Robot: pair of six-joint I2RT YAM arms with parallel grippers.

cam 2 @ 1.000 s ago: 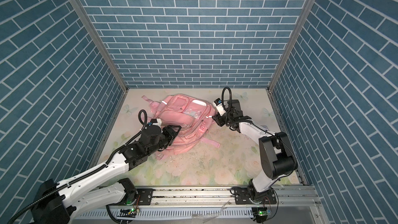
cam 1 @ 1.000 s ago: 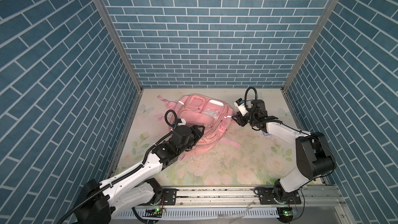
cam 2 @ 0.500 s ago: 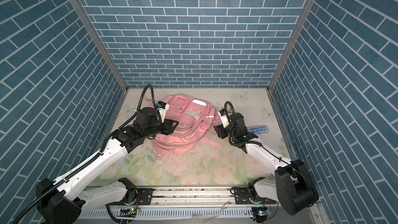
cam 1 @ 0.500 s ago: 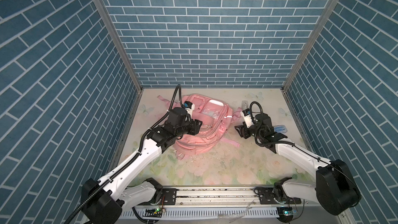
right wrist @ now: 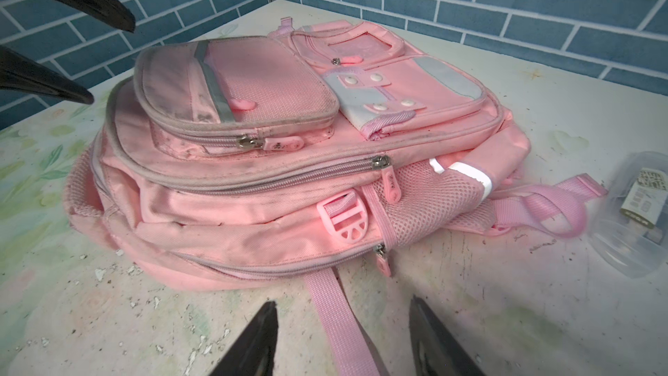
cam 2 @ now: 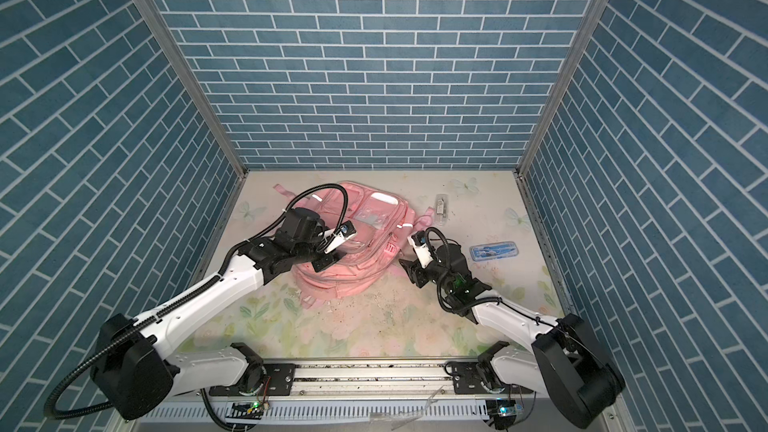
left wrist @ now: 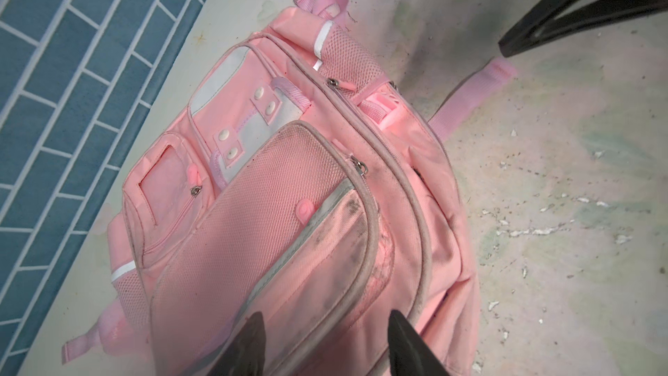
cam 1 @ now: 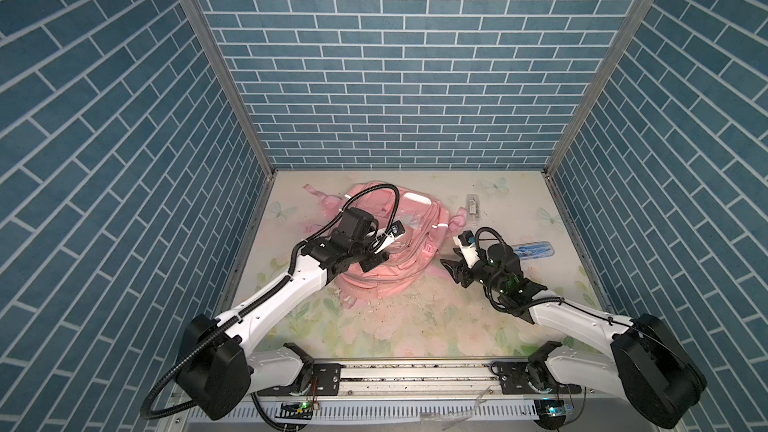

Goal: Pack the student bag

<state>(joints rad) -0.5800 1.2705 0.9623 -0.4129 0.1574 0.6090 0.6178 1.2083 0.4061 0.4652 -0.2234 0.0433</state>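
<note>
The front pocket's rim is lying loose under my open left gripper, so my left gripper should pinch the pocket's rim to keep it still while my right gripper takes the zip pull (right wrist: 282,143).
The student bag (cam 1: 395,280) (cam 2: 353,276) is a pink backpack lying flat, front pockets up, at the back middle of the table. My left gripper (cam 1: 374,261) (cam 2: 326,261) hovers open over the bag's near-left part. In the left wrist view this gripper (left wrist: 325,314) has only the bag's fabric (left wrist: 274,182) below its spread fingers. My right gripper (cam 1: 451,272) (cam 2: 409,273) is open just right of the bag. In the right wrist view the right gripper (right wrist: 342,302) straddles a loose pink strap (right wrist: 325,294) without holding it. The zips on the bag's side (right wrist: 253,189) look shut.
A clear plastic box (cam 1: 473,207) (cam 2: 441,209) (right wrist: 639,211) lies behind the right gripper. A blue transparent case (cam 1: 532,250) (cam 2: 494,251) lies right of the right arm. Crumbs and dirt (cam 1: 415,301) speckle the floral table in front of the bag. Blue brick walls close three sides.
The left arm lifted and swung back over the bag's left part. The right gripper drew back from the bag's far right corner toward the front, uncovering the blue case.
</note>
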